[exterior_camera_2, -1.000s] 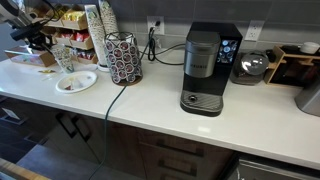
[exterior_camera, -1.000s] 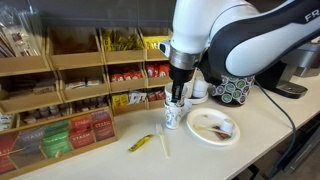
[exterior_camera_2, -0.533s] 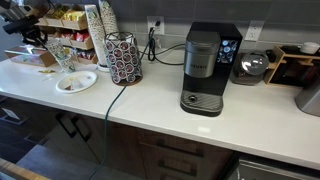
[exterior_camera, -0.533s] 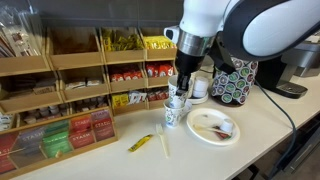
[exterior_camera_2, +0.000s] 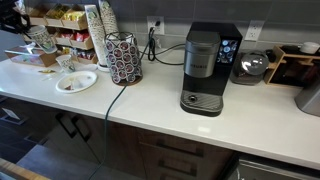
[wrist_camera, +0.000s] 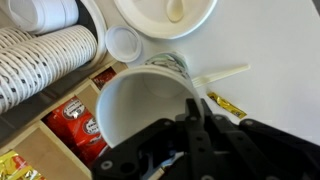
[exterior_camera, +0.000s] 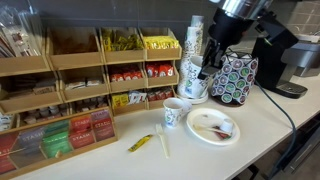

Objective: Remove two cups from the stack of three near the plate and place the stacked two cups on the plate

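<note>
Next, my gripper releases the two cups on the back part of the white plate (exterior_camera: 208, 119) (wrist_camera: 144, 9), close to the tall cup column.
My gripper (exterior_camera: 204, 70) is shut on the rim of two stacked cups, white with dark greenish print, and holds them in the air in front of the tall column of matching printed cups (exterior_camera: 195, 35). In the wrist view the held cups fill the middle, pinched between my fingers (wrist_camera: 192, 108). One matching cup (exterior_camera: 175, 112) stands alone on the counter, also seen in the wrist view (wrist_camera: 172, 64). The white plate (exterior_camera: 200, 135) with brown and red bits lies to its right. The plate also shows in the other views (wrist_camera: 135, 25) (exterior_camera_2: 76, 82).
A rack of coffee pods (exterior_camera: 236, 78) stands behind the plate. Wooden shelves of tea packets (exterior_camera: 80, 80) line the back left. A yellow packet (exterior_camera: 140, 143) and a plastic fork (exterior_camera: 163, 140) lie on the counter. A coffee machine (exterior_camera_2: 208, 68) stands further along.
My gripper has risen up and to the right from the short stack, carrying two cups with it. One printed cup stays on the counter.
</note>
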You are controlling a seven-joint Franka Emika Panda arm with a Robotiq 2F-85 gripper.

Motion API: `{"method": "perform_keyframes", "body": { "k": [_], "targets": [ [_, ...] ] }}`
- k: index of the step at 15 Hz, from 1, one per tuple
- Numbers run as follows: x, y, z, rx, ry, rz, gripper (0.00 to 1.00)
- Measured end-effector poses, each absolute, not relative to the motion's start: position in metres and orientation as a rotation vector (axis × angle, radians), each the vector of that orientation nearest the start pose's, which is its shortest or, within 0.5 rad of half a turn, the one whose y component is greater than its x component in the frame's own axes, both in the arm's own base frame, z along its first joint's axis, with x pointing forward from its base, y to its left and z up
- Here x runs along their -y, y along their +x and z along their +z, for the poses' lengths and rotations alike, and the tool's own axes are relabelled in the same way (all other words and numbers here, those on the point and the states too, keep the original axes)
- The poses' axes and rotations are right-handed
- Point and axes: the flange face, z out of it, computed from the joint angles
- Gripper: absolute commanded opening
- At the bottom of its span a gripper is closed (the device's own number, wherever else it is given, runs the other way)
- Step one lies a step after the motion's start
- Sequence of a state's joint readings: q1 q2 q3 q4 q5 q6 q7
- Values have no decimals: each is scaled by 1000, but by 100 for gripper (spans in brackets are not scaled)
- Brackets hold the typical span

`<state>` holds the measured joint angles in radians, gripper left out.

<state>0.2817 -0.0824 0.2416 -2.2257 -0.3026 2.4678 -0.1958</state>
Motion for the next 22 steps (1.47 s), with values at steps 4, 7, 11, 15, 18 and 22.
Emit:
{"method": "perform_keyframes", "body": {
  "k": [4, 7, 11, 15, 18, 22],
  "targets": [
    [-236, 462, 416, 1343, -3063, -387, 1],
    [-211, 480, 381, 1213, -3109, -292, 1],
    [-194, 505, 346, 1077, -3131, -231, 1],
    [-194, 512, 345, 1030, -3142, -246, 1],
    [-187, 528, 339, 953, -3169, -303, 1],
    [-179, 549, 317, 905, -3193, -260, 1]
  ]
}}
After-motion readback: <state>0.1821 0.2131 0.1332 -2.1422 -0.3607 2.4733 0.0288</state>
